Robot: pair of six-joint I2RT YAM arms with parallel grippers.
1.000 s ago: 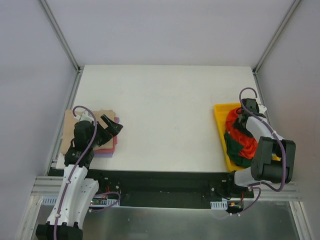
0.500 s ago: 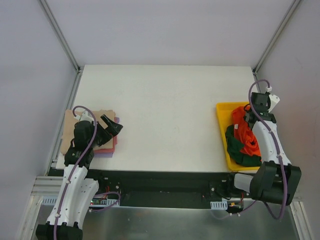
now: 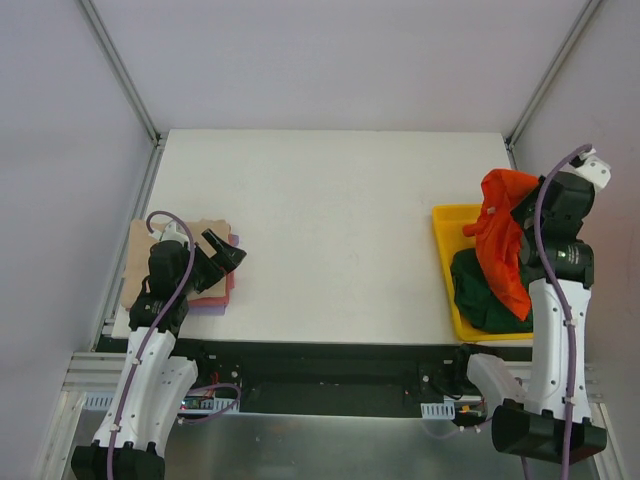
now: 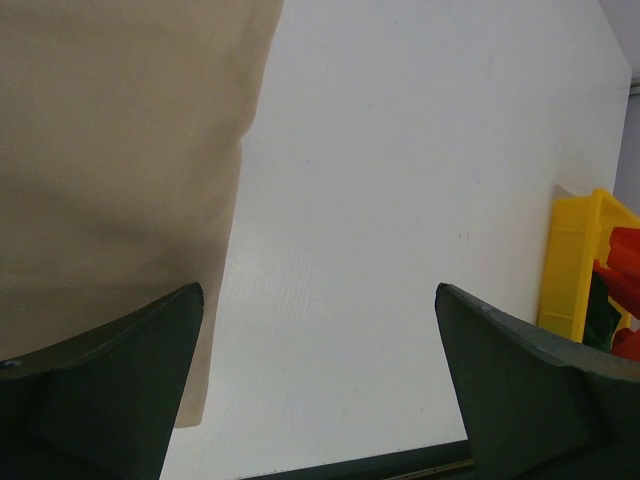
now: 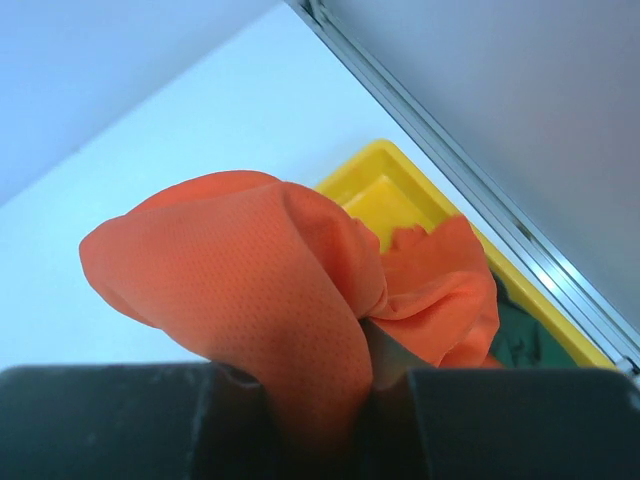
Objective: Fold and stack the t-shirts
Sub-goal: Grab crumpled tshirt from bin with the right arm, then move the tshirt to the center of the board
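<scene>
The robot's left gripper should close on the edge of the bright orange-red t-shirt nearest the folded stack, once that shirt lies at the white table's middle point(image 3: 314, 268).
My right gripper point(image 3: 522, 205) is shut on the bright orange-red t-shirt point(image 3: 503, 240) and holds it up above the yellow tray point(image 3: 441, 245); the cloth hangs down over the tray. In the right wrist view the shirt point(image 5: 250, 280) is bunched between the jaws. The dark green t-shirt point(image 3: 480, 295) lies crumpled in the tray. My left gripper point(image 3: 226, 250) is open and empty, over the right edge of the folded stack: tan t-shirt point(image 3: 145, 255) on top, pink point(image 3: 222, 290) and lavender point(image 3: 208, 309) edges showing below. The tan shirt point(image 4: 110, 170) fills the left wrist view's left.
The white table point(image 3: 330, 220) lies between the stack at the left and the tray at the right. Metal frame rails run along the table's left point(image 3: 140, 215) and right edges. The tray's corner point(image 4: 580, 260) shows in the left wrist view.
My right gripper has risen and moved back-right, lifting the orange-red t-shirt out of the tray off the green one. The left arm has not moved.
</scene>
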